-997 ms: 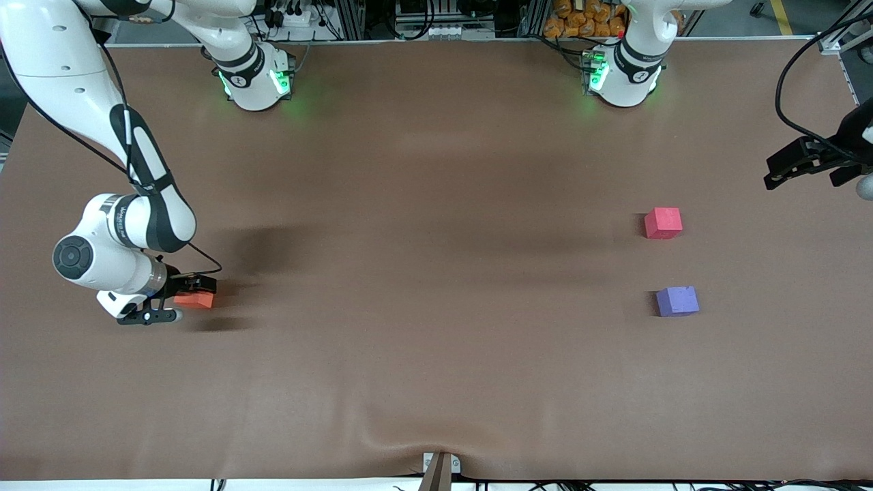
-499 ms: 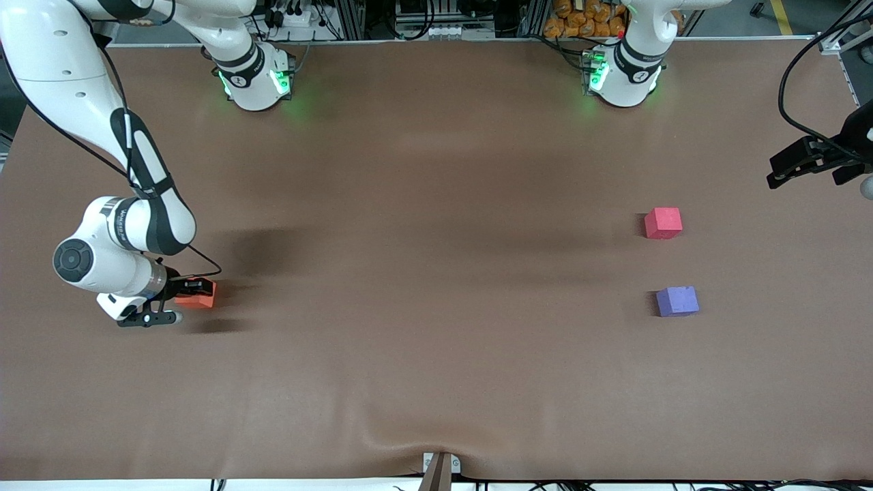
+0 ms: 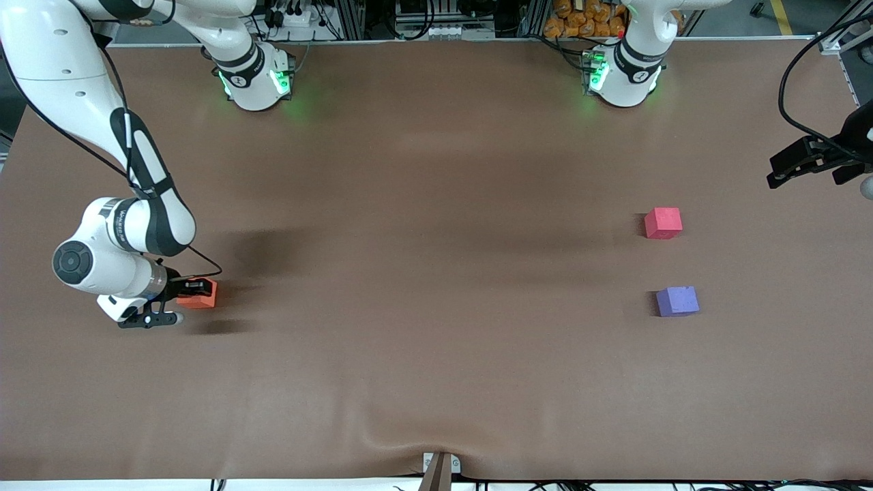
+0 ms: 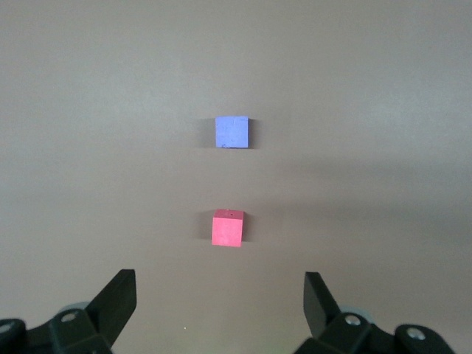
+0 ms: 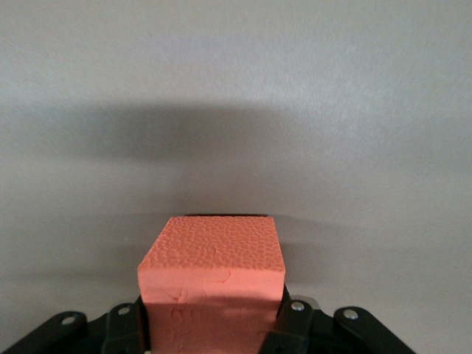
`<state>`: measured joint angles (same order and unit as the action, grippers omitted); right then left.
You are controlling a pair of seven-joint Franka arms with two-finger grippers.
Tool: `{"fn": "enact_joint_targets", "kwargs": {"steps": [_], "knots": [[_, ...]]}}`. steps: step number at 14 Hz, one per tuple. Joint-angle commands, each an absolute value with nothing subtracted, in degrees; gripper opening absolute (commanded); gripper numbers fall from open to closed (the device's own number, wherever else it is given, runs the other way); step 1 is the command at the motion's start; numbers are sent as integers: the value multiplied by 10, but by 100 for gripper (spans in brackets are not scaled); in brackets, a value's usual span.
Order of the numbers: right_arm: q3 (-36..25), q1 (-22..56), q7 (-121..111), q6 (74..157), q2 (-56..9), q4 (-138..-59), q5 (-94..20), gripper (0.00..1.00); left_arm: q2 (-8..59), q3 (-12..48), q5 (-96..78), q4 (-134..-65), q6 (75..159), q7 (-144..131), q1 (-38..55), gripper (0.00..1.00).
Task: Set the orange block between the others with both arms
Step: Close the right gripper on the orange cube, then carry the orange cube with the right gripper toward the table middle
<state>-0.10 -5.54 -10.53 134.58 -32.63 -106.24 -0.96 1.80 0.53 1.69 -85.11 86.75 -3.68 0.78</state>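
Observation:
I should use my right gripper to set the orange block down and let go of it on the bare middle of the brown table mat (image 3: 439, 257).
The orange block (image 3: 200, 293) (image 5: 212, 287) rests low at the right arm's end of the table, with my right gripper (image 3: 193, 292) (image 5: 212, 324) shut on it, a finger pressed against each side. At the left arm's end lie the others: a pinkish-red cube (image 3: 663, 223) (image 4: 228, 228) and a blue-purple cube (image 3: 677, 301) (image 4: 232, 133), the latter nearer the front camera, with a gap between them. My left gripper (image 3: 811, 164) (image 4: 220, 302) waits open over the table's edge at its own end, nothing between its fingers.
The brown table mat (image 3: 436, 273) has a raised wrinkle at its front edge by a small bracket (image 3: 440, 467). Both arm bases (image 3: 256, 78) (image 3: 624, 75) glow green on the sides facing each other. A black cable (image 3: 791, 88) hangs near the left gripper.
My right gripper has shut on the orange block, which has shifted slightly within the fingers. The left gripper held still.

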Motion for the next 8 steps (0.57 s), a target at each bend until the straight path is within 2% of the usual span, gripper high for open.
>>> {"fn": "enact_joint_targets", "kwargs": {"steps": [1, 8], "knots": [[2, -41, -108, 1327, -275, -1063, -10, 0, 11, 8, 7, -850, 859, -25, 3, 100], [4, 31, -99, 1236, -207, -1052, -19, 0, 11, 8, 7, -849, 859, -26, 3, 100]]}}
